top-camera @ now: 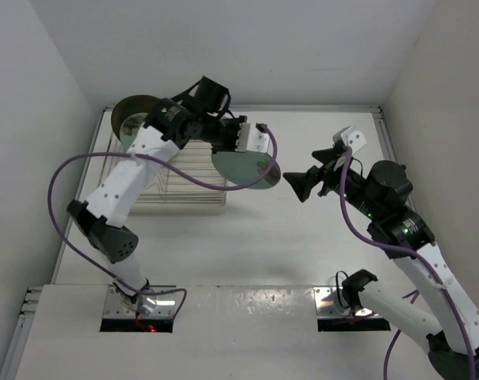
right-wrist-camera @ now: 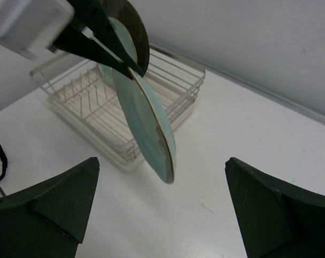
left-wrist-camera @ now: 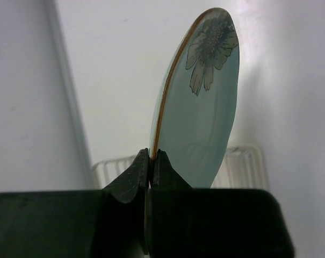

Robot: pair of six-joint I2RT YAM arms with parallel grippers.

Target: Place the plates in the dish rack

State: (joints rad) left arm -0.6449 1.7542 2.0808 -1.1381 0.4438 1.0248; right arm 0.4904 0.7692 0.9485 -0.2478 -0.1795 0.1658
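I should use my left gripper to set the pale mint-green plate in the dish rack (top-camera: 149,142) beside the second mint-green plate, and let go of it there.
My left gripper (top-camera: 237,155) is shut on the rim of a pale mint-green plate (top-camera: 247,169) with a brown flower mark, holding it in the air just right of the dish rack (top-camera: 172,180). In the left wrist view the fingertips (left-wrist-camera: 150,157) pinch the plate (left-wrist-camera: 200,113) edge-on. A dark brown plate (top-camera: 132,107) and a second mint-green plate (top-camera: 133,127) stand at the rack's far left end. My right gripper (top-camera: 309,170) is open and empty, right of the held plate and facing it. In the right wrist view the plate (right-wrist-camera: 143,118) hangs tilted between me and the rack (right-wrist-camera: 98,107).
White walls close in on the left, back and right of the table (top-camera: 302,253). The left arm's purple cable (top-camera: 73,170) loops over the rack's left side. The rack's near and right prong rows hold nothing.
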